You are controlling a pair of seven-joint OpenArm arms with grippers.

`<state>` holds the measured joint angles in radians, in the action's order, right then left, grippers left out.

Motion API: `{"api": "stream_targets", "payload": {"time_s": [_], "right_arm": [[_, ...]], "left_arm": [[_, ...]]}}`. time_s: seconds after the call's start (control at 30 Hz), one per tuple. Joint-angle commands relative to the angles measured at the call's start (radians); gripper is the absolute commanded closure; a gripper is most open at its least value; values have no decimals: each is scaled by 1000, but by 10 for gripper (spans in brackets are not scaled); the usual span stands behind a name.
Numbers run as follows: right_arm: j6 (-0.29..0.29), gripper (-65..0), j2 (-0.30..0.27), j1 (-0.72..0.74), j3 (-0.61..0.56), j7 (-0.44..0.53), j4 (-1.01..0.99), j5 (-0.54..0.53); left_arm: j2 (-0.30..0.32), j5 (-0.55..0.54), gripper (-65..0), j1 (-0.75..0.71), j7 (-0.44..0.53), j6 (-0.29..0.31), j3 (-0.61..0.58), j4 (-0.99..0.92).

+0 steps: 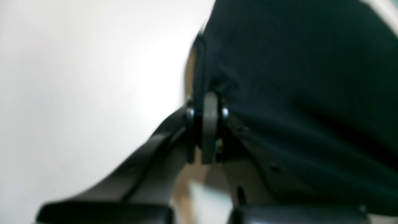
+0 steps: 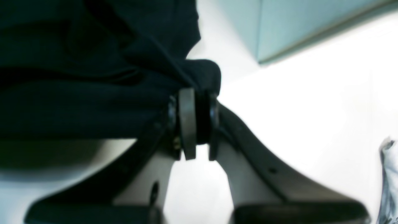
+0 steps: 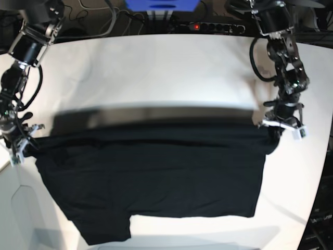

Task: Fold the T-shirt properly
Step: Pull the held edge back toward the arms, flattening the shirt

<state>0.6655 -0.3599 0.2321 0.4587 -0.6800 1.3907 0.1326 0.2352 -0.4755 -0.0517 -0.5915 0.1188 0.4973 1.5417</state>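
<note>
The robot's right gripper should release the corner of the black T-shirt near the white table's edge (image 3: 31, 61) closest to the robot's base, toward the cables.
The black T-shirt (image 3: 151, 172) lies spread wide across the white table (image 3: 166, 73). Its edge closest to my base is raised and blurred between the two arms. At the right of the base view my left gripper (image 3: 276, 130) is shut on that edge's corner. The left wrist view shows the jaws (image 1: 206, 104) pinched together on a fold of the black cloth (image 1: 295, 93). Over at the left my right gripper (image 3: 23, 146) is shut on the other corner. Close up, its jaws (image 2: 194, 99) clamp a bunched fold of the T-shirt (image 2: 93, 77). No print or label shows.
A power strip (image 3: 210, 26), cables and a blue object (image 3: 161, 6) sit past the table's edge closest to my base. A teal box (image 2: 295, 25) stands on the table beyond the right gripper. The table's right edge (image 3: 317, 172) curves close to the left arm.
</note>
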Motion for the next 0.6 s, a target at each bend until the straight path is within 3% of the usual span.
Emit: {"api": "stream_targets", "payload": {"time_s": [0.0,0.13,0.27,0.57], "right_arm": [[-5,0,-38,56,-11,10,3,0],[-3,0,-55,171,-53,-31,-12,2],[0,0,-58,178,-48,-73,22,2],[0,0,-43,-102,-45,-71,164,-4]], "left_arm": [[19,8,0,29,5,-11,13,18],[22,10,0,106,-63,-14,19,19],[22,7,0,111,-91,-14,21,38],[14,5,0,-49,-81,-9,21,50]]}}
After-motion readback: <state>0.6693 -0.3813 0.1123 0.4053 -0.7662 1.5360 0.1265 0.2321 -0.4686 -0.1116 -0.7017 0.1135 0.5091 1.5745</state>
